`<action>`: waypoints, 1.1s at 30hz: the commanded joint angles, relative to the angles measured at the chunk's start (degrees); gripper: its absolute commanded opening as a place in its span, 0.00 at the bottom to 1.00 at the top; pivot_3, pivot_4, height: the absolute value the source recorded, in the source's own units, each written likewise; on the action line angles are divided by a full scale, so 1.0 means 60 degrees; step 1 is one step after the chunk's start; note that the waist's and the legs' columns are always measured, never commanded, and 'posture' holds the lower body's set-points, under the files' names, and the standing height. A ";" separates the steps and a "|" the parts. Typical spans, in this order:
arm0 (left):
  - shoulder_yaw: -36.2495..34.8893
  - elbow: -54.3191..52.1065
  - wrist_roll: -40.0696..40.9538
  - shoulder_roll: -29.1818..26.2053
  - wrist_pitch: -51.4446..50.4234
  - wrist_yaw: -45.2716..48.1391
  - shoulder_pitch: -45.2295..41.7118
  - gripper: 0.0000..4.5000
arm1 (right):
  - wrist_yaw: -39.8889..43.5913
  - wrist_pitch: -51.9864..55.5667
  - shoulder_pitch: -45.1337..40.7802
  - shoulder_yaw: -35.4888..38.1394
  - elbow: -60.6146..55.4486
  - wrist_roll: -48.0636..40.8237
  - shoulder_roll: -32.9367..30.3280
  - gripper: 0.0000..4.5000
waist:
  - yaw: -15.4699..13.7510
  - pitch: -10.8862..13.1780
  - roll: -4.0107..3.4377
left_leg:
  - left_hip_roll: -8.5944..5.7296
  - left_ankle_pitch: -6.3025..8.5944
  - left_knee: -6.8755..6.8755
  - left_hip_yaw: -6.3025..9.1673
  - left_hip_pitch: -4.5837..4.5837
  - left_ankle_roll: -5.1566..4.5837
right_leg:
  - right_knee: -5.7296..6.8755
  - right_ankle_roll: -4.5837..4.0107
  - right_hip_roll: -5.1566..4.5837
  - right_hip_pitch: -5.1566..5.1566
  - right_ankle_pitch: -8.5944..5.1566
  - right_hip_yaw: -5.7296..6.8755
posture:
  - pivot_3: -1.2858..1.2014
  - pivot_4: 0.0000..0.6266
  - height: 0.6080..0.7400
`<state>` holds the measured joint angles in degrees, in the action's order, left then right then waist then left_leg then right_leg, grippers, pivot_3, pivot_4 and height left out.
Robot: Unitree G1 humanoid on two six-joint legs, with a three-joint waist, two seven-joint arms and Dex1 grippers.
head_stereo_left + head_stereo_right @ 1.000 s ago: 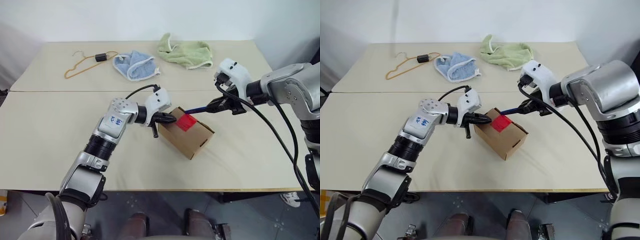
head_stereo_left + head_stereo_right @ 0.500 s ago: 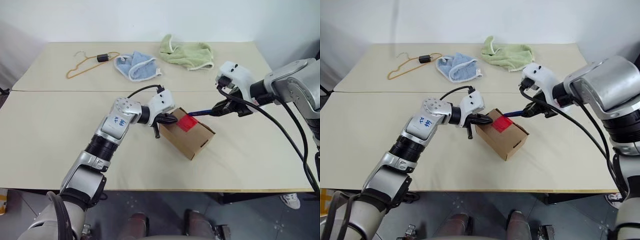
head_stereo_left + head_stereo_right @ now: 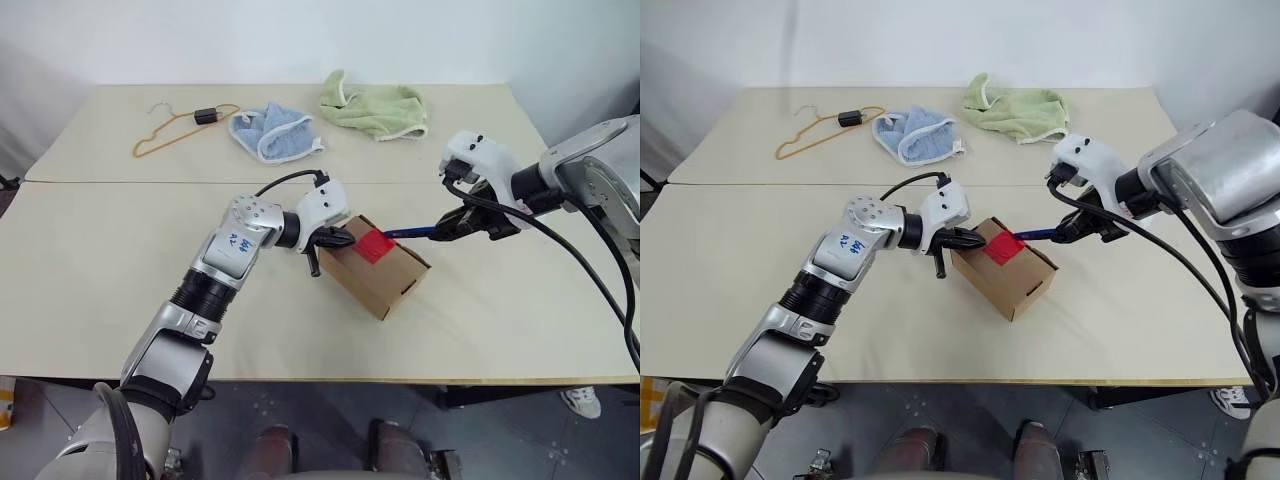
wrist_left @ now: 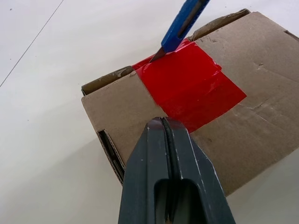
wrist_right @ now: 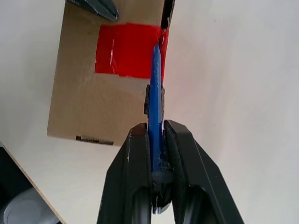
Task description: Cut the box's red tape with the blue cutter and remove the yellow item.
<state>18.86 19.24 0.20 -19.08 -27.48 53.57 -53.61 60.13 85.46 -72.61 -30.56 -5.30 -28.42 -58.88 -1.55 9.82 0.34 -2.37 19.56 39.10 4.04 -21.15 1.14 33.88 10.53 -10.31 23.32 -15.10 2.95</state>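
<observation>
I'll set the blue cutter, now at the lid's far edge, with my right gripper on the bare table [image 3: 485,265] beside the brown box, opposite my left gripper.
The brown box [image 3: 385,268] lies closed on the table's near half, with the red tape [image 3: 377,244] across its lid seam. My left gripper [image 3: 343,238] is shut, empty, its tips resting on the lid's left edge beside the tape [image 4: 189,91]. My right gripper [image 3: 447,228] is shut on the blue cutter [image 3: 408,233], which reaches left toward the box. The cutter's blade tip [image 4: 156,54] touches the tape at the lid's far edge; the cutter [image 5: 154,93] runs along that edge. The yellow item shows below the table's left corner.
An orange wire hanger [image 3: 170,132] with a black clip, a blue cloth [image 3: 272,133] and a green cloth [image 3: 372,106] lie on the table's far half. A seam [image 3: 120,182] runs between the two tabletops. A shoe [image 3: 581,398] shows below the table's right corner.
My right arm has drawn back to the right, pulling the cutter with it so that only its tip stays at the tape's far edge. The left gripper and box kept still.
</observation>
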 commanded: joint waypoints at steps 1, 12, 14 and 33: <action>0.0759 0.1025 -0.0719 -0.0090 -0.0412 -0.0115 0.0582 0.00 | 0.0495 0.0271 0.0062 -0.0370 -0.0482 -0.0302 -0.0392 0.03 | -0.0003 -0.0001 0.0000 | 0.0000 0.0000 0.0000 0.0000 0.0002 0.0000 | 0.0000 0.0000 0.0000 -0.0002 0.0000 0.0000 | 0.52 0.24 1.00; 0.0703 0.1084 -0.0706 -0.0136 -0.0351 -0.0139 0.0614 0.00 | 0.1097 0.0444 0.0111 -0.0620 -0.1236 -0.0475 -0.1453 0.03 | -0.0008 -0.0002 0.0001 | 0.0000 0.0002 0.0000 0.0000 0.0001 -0.0002 | -0.0004 0.0002 0.0000 -0.0004 0.0001 0.0000 | 0.52 0.24 1.00; 0.0694 0.1110 -0.0708 -0.0138 -0.0336 -0.0150 0.0607 0.00 | 0.1173 0.0480 0.0127 -0.0616 -0.1356 -0.0502 -0.1591 0.03 | -0.0006 -0.0003 0.0002 | 0.0001 0.0002 0.0000 0.0000 0.0003 -0.0002 | -0.0003 0.0002 0.0000 -0.0004 0.0001 0.0000 | 0.52 0.24 1.00; 0.0527 0.1603 -0.0632 -0.0025 0.0288 -0.0194 0.0408 0.00 | -0.1817 -0.3679 0.6115 0.7364 -0.0714 0.0386 -0.0321 0.03 | 0.0008 -0.0087 0.0132 | 0.0007 -0.0002 0.0003 -0.0006 0.0040 -0.0004 | -0.0040 0.0003 0.0006 -0.0066 0.0035 0.0004 | 0.52 0.24 1.00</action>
<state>18.86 23.56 0.20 -18.66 -24.11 53.10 -54.31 52.81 71.43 -39.13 7.01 -7.31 -27.99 -63.37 -1.51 9.30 1.13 -2.34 19.55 39.11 3.98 -20.72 1.10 33.60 10.58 -10.28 22.70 -14.87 2.96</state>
